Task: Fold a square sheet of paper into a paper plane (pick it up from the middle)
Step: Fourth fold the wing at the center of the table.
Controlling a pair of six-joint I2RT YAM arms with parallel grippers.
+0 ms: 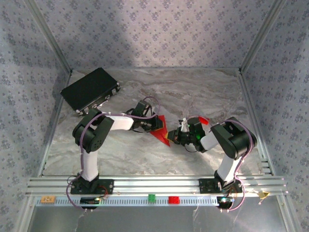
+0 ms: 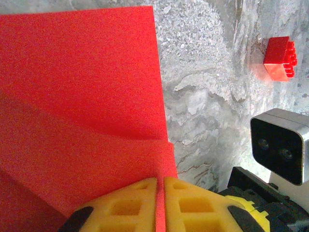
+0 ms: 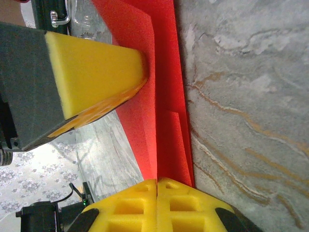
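Observation:
The paper's layers gape, its point juts past my right gripper; next I open it, back off, pinch nearer the paper's tip [image 1: 168,144].
The square sheet of paper [image 1: 161,126] is bright red and folded into layers, forming a pointed triangle between the two arms at mid-table. My left gripper [image 1: 150,124] is shut on its left side. In the left wrist view the yellow pads [image 2: 193,203] pinch the edge of the sheet [image 2: 82,96] at the gripper [image 2: 160,193]. My right gripper [image 1: 175,137] is shut on the opposite end. In the right wrist view the gripper [image 3: 157,189] clamps the folded sheet [image 3: 164,96], which stands on edge just above the marbled table, with the left gripper's yellow finger [image 3: 91,58] pressed against it.
A small chunky red block [image 2: 279,58] [image 1: 203,119] lies on the table just beyond the right gripper. A big flat black box [image 1: 91,89] sits at the back left. Small green [image 1: 151,197] and red [image 1: 173,199] blocks rest on the front rail. The right wrist's camera [image 2: 280,145] is close by.

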